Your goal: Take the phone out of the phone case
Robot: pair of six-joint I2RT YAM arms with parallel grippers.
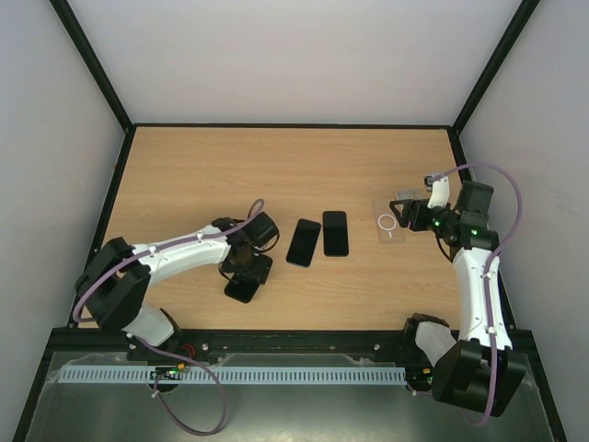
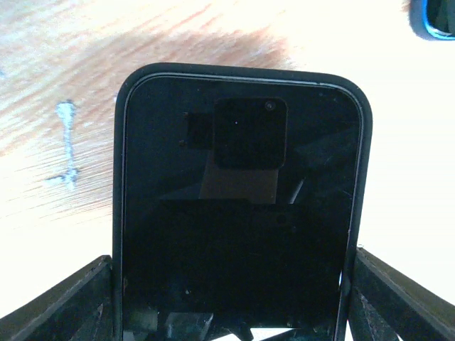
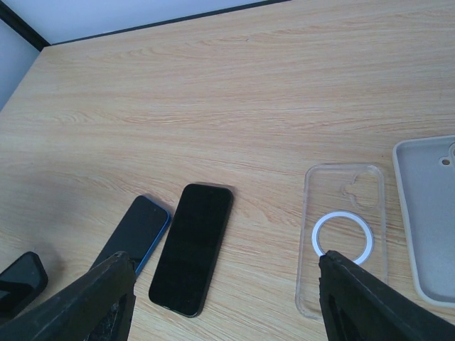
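Observation:
The phone case is clamped across both long sides by my left gripper, so my right gripper should take it in midair before my left gripper pinches one edge (image 2: 119, 177).
The matte black phone case (image 2: 119, 177) is held just above the table by my left gripper with a glossy black-screened phone (image 2: 238, 234) in it, screen up. It is near the left front of the table in the top view (image 1: 241, 291), and a corner of it shows in the right wrist view (image 3: 18, 283). My left gripper (image 2: 234, 316) straddles the near end of the cased phone. Its fingers (image 2: 64, 305) press against the case's two long sides. In the top view the left gripper (image 1: 247, 270) sits right over the case. My right gripper (image 3: 227, 312) is open and empty, hovering at the right side of the table (image 1: 407, 214).
Two bare phones lie mid-table: a blue-edged one (image 1: 304, 242) (image 3: 135, 231) and a black one (image 1: 335, 233) (image 3: 192, 249). A clear case with a white ring (image 1: 390, 225) (image 3: 345, 234) lies below my right gripper. A pale grey case (image 3: 426, 213) lies to its right.

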